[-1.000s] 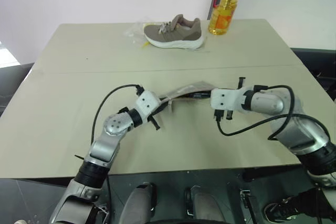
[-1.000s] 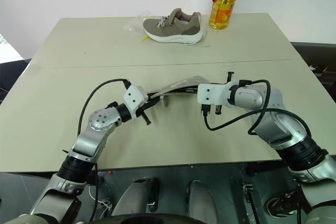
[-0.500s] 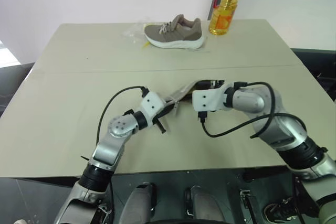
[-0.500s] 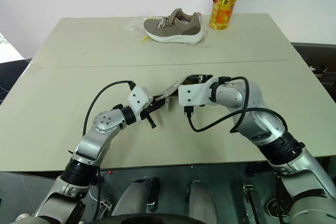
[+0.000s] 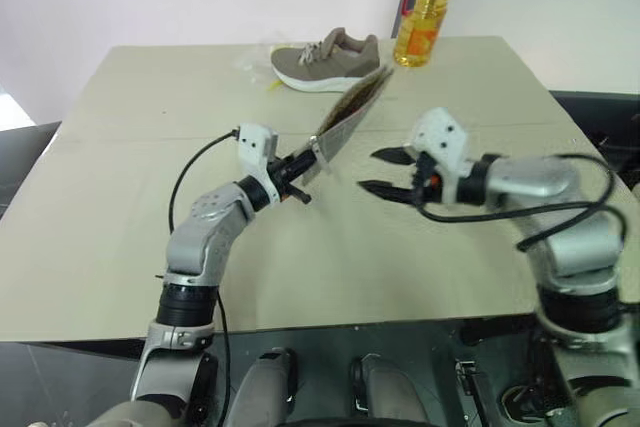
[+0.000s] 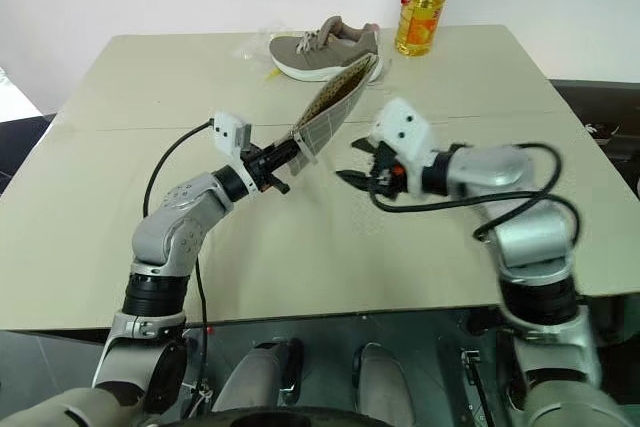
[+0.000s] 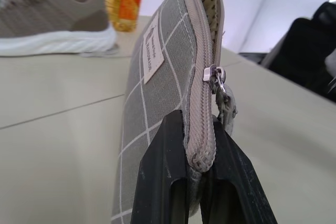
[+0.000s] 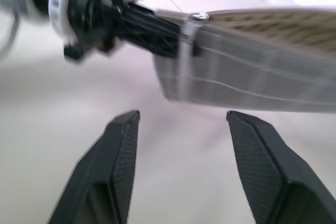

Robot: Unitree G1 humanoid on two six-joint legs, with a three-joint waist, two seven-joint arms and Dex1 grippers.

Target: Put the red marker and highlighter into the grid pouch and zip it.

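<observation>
The zip pull sits beside the robot's left gripper and the pouch's opening gapes, so next the right gripper grabs the zip's hanging tab (image 8: 185, 67) and pulls it to the zip's far end.
The grid pouch (image 5: 345, 122) hangs in the air over the table's middle, tilted up toward the far side. It is grey with white grid lines and a small white label (image 7: 150, 56). My left gripper (image 5: 300, 162) is shut on the pouch's lower corner, pinching the zip's end. The zip pull (image 7: 216, 74) sits close above the fingers, and past it the mouth gapes, showing dotted lining. My right gripper (image 5: 370, 171) is open just right of the pouch, with nothing between its fingers (image 8: 123, 145), which point at the pouch's lower end (image 8: 252, 77). The red marker and highlighter are out of view.
A brown shoe (image 5: 330, 62) lies at the table's far side, with clear plastic wrap and a small yellow bit (image 5: 268, 83) to its left. A yellow oil bottle (image 5: 425, 12) stands at the far right. The beige table (image 5: 120, 197) spreads bare around both arms.
The left gripper has swung the pouch toward the far side and rolled it up on edge. The right gripper has let go of the zip pull near the left gripper, opened and drawn back beside the pouch.
</observation>
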